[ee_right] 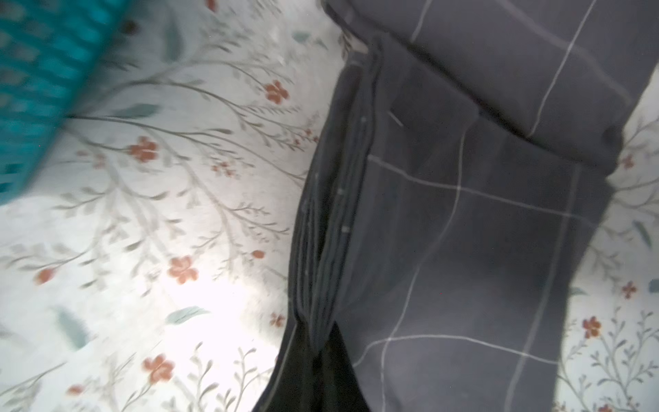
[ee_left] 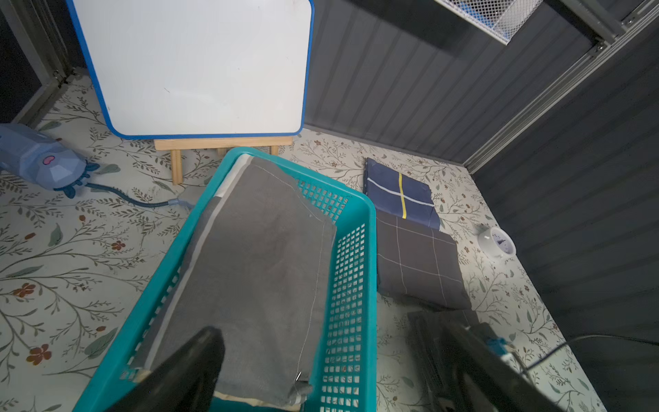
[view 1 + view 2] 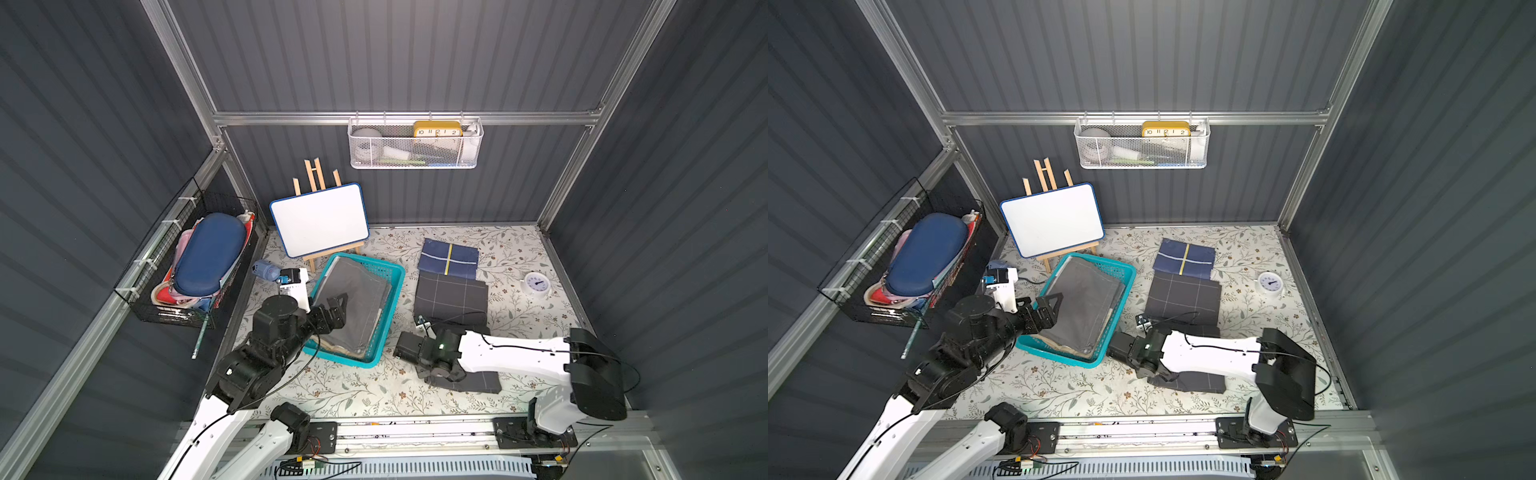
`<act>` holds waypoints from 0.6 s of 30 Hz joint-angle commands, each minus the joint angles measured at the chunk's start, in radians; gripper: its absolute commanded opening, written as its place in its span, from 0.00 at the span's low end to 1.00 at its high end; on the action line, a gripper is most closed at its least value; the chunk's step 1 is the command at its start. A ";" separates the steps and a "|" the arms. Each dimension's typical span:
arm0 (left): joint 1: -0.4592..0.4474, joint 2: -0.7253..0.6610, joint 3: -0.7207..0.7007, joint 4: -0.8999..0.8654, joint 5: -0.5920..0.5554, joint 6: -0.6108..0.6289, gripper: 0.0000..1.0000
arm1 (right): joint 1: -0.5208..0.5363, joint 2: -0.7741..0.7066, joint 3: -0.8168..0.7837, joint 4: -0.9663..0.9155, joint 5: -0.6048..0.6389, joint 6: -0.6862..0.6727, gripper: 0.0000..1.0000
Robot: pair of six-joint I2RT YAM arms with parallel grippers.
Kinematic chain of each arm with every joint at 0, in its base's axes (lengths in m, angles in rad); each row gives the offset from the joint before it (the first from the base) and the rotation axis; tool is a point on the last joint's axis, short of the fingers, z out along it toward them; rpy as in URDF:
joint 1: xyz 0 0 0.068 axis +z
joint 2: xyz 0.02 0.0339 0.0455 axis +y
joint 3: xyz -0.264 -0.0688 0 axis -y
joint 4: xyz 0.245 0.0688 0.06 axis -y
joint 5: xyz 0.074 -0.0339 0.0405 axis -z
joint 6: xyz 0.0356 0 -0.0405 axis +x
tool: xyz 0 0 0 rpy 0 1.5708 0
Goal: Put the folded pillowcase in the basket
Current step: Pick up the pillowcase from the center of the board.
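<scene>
The folded pillowcase's basket-side edge [image 2: 421,337], beside my right gripper, which is holding it, is the next place for my left gripper to take hold.
The teal basket [image 3: 353,362] [image 3: 1059,355] [image 2: 351,285] stands left of the table's middle with a grey folded cloth [image 3: 357,299] [image 2: 256,267] lying in it. My left gripper [image 3: 332,311] [image 3: 1050,309] [image 2: 328,374] hovers open over the basket's near end, holding nothing. A dark grey checked folded pillowcase [image 3: 478,380] [image 3: 1200,382] [image 1: 463,249] lies on the table to the right of the basket, near the front. My right gripper [image 3: 434,374] [image 1: 321,353] is shut on its left edge, pinching the stacked folds. The basket's corner [image 1: 32,71] shows blurred in the right wrist view.
Behind the held pillowcase lie another dark checked one [image 3: 451,297] and a navy one with a yellow stripe [image 3: 449,259]. A whiteboard on an easel [image 3: 320,220] stands behind the basket, a blue toy [image 3: 266,270] to its left, a small white clock [image 3: 537,284] at right.
</scene>
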 commanded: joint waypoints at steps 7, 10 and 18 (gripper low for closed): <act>0.000 0.276 0.164 -0.180 0.275 -0.082 1.00 | 0.067 -0.225 0.173 -0.221 0.114 -0.318 0.00; 0.000 0.310 0.162 -0.173 0.373 -0.166 1.00 | 0.071 -0.273 0.199 -0.213 0.133 -0.390 0.00; 0.000 0.277 0.031 0.072 0.602 -0.404 1.00 | 0.074 -0.303 0.243 -0.157 0.190 -0.520 0.00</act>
